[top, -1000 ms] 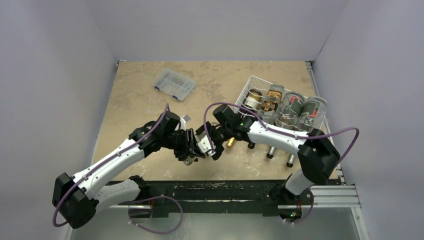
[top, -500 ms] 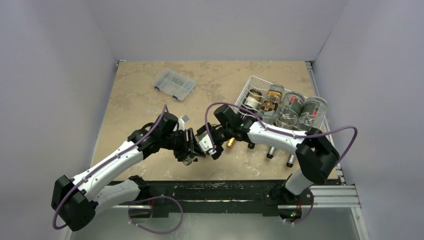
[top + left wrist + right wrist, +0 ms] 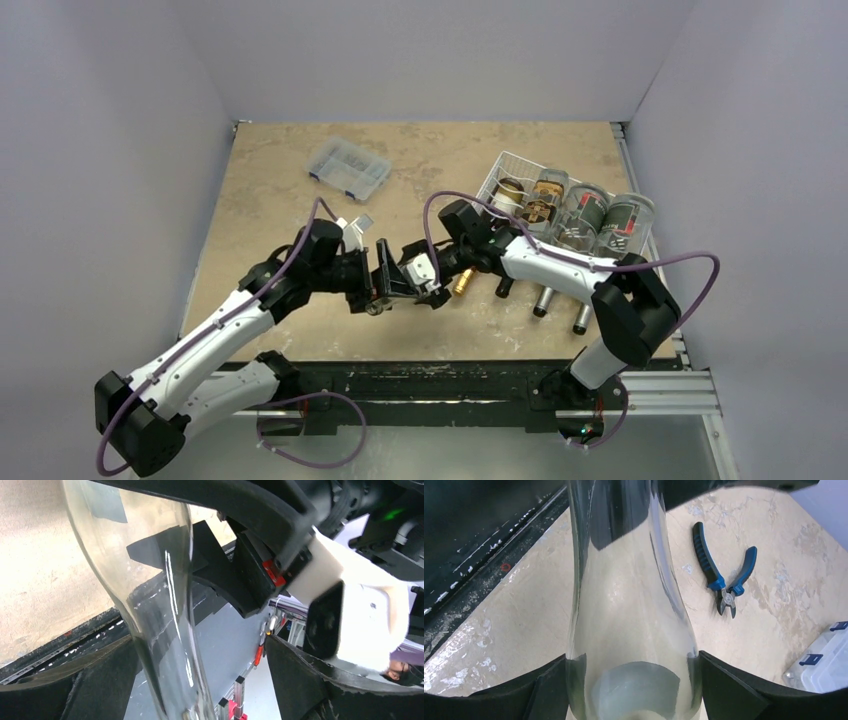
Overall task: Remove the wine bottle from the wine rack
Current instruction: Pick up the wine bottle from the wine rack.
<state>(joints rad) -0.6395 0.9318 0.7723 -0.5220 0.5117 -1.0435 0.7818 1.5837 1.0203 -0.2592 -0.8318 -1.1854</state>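
My left gripper needs to back off, turn and grab the neck squarely near the bottle's opening (image 3: 375, 308), because the bottle's neck slants through its open fingers.
A clear glass wine bottle (image 3: 634, 630) hangs between my two grippers, low over the table in front of the arms. My right gripper (image 3: 634, 685) is shut on its wide body, one finger pressed to each side. The bottle's neck (image 3: 165, 645) runs through my left gripper (image 3: 200, 680), which is open: the neck lies by the left finger and a wide gap separates it from the right finger (image 3: 300, 680). In the top view both grippers meet near the table's middle front, left gripper (image 3: 385, 285) and right gripper (image 3: 420, 275). The white wire wine rack (image 3: 497, 172) stands at the back right.
Several other bottles (image 3: 585, 215) lie in the rack, necks pointing toward the arms. A small clear plastic compartment box (image 3: 348, 168) sits at the back left. Blue-handled pliers (image 3: 721, 577) lie on the tan table (image 3: 270, 190) beyond the bottle.
My left gripper has opened and let go of the bottle's neck, and its arm has shifted slightly back. The right gripper keeps the bottle and has moved little.
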